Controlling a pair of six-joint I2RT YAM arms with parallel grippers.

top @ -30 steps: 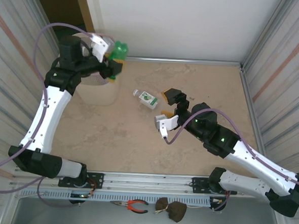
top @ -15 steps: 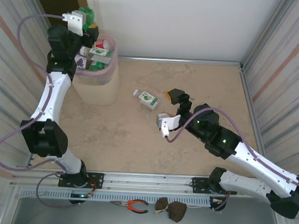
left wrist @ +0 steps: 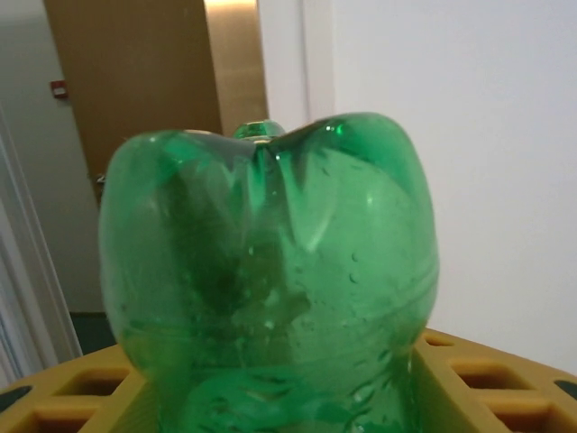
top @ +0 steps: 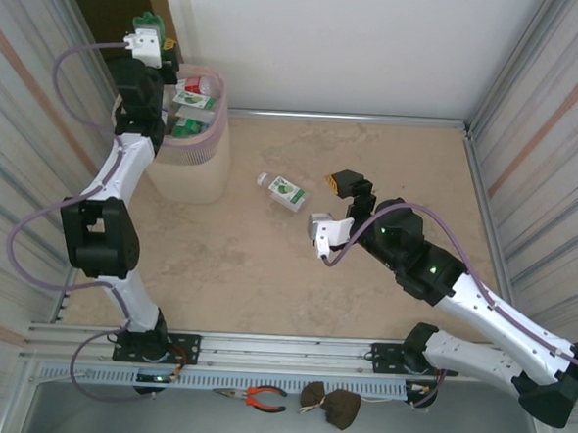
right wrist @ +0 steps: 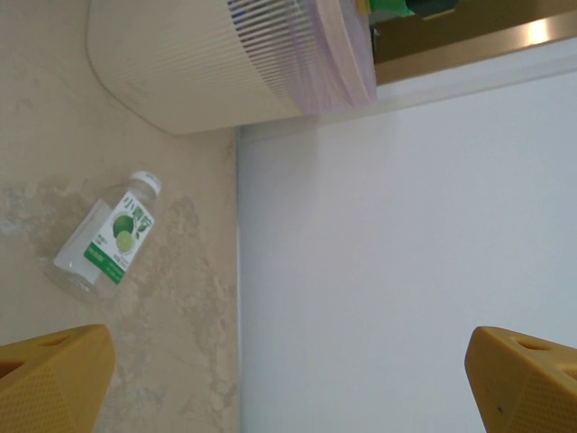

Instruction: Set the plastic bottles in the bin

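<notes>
I should let go of the green plastic bottle with my left gripper inside the back rim of the bin (top: 153, 73), close to the brown door.
My left gripper (top: 148, 33) is raised at the far left, just behind the left rim of the bin (top: 198, 172), and is shut on a green plastic bottle (top: 144, 19). In the left wrist view that green bottle (left wrist: 270, 271) sits base-first between my yellow fingers (left wrist: 487, 379). The bin holds several bottles (top: 191, 101). A clear bottle with a green label and white cap (top: 286, 191) lies on the table. My right gripper (top: 331, 205) hovers open just right of it, holding nothing. The right wrist view shows the clear bottle (right wrist: 104, 239) and the bin (right wrist: 216, 63) beyond the open right gripper (right wrist: 288, 379).
Corrugated metal walls close in the left and right sides, and a white wall (top: 339, 43) stands at the back. Red-handled pliers (top: 258, 398) and a dark lump (top: 331, 406) lie on the near ledge below the arm bases.
The left arm has swung left with the green bottle, from over the bin's right rim to behind its left rim. The right gripper has drifted slightly right, staying open.
</notes>
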